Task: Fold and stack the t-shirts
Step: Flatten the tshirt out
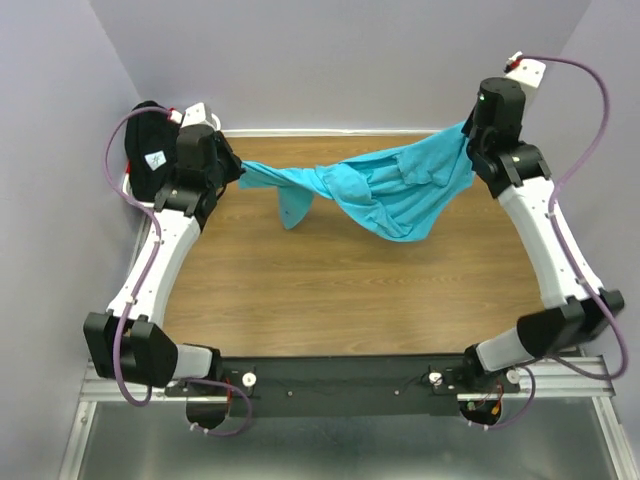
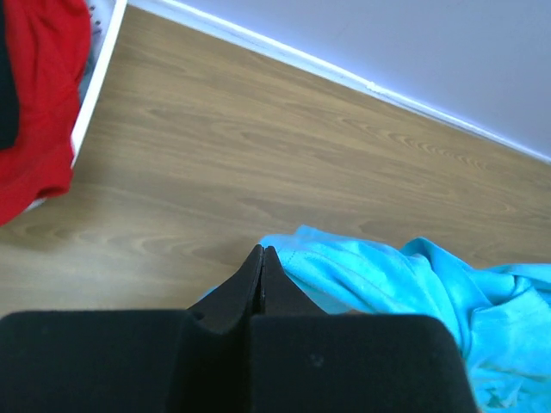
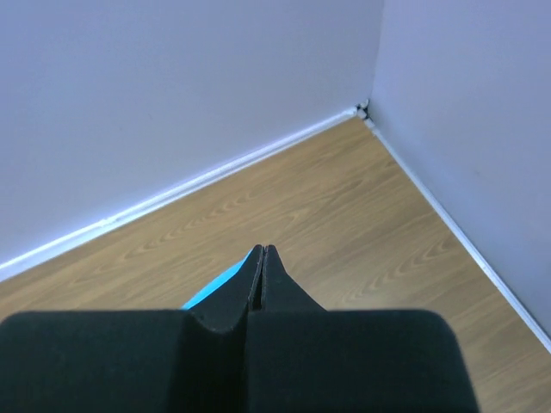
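Note:
The turquoise t-shirt is hanging bunched up and twisted next to my left gripper, so I will put it down, then take its near edge point(image 1: 403, 237) with my right gripper.
A bright turquoise t-shirt point(image 1: 385, 190) hangs stretched between my two grippers above the wooden table point(image 1: 340, 290), sagging in the middle. My left gripper point(image 1: 238, 172) is shut on its left end, and the cloth point(image 2: 387, 275) bunches just right of the closed fingertips point(image 2: 262, 251). My right gripper point(image 1: 468, 138) is shut on the right end near the back right corner. Only a sliver of turquoise point(image 3: 211, 288) shows beside its closed tips point(image 3: 262, 249). A black t-shirt point(image 1: 150, 160) with a small white label lies at the far left. A red t-shirt point(image 2: 34, 112) lies there too.
The white basket point(image 2: 96, 77) holding the black and red shirts stands at the table's back left, behind the left arm. Lilac walls point(image 1: 340, 60) close the table in at the back and both sides, with a white strip along their foot.

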